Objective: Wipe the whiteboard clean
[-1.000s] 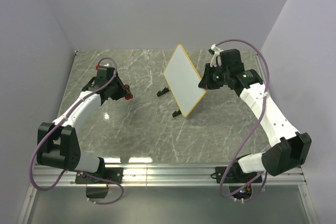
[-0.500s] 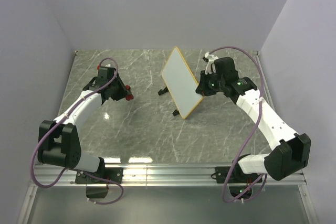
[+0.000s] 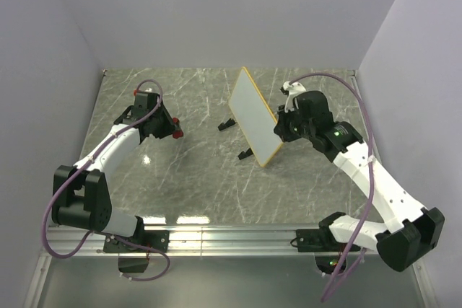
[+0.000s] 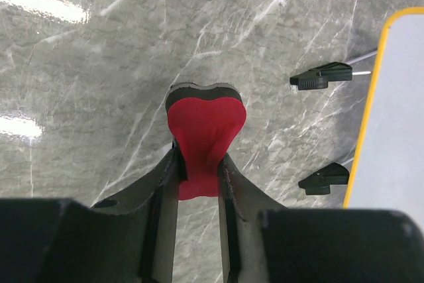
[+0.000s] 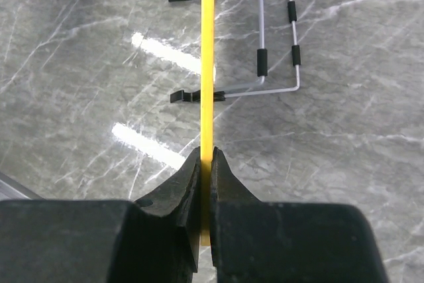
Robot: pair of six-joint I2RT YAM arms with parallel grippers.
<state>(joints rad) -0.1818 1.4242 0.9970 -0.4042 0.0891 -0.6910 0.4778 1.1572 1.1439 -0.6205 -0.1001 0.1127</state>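
Next, I release the whiteboard from my right gripper on the wire stand (image 3: 258, 125) (image 5: 258, 46), with the whiteboard's lower edge against the black feet.
The whiteboard (image 3: 254, 114), white with a yellow frame and no marks showing, is held tilted by my right gripper above a wire stand with two black feet at the table's middle. My right gripper (image 3: 278, 127) is shut on its right edge; in the right wrist view the yellow frame (image 5: 207, 64) runs edge-on between the jaws of the gripper (image 5: 207, 160). My left gripper (image 3: 171, 128) is shut on the red eraser (image 3: 177, 132), well left of the board. In the left wrist view the eraser (image 4: 205, 124) sticks out past the gripper (image 4: 199, 164), and the whiteboard's edge (image 4: 391, 117) shows at the right.
The wire stand (image 5: 275, 38), with black sleeves, lies behind the board in the right wrist view. The wire stand's black feet (image 4: 322, 75) rest on the grey marble table (image 3: 195, 178). Pale walls close the left, back and right sides.
The right arm has shifted and turned the whiteboard, so its face now points more to the left. The left arm and eraser have not moved.
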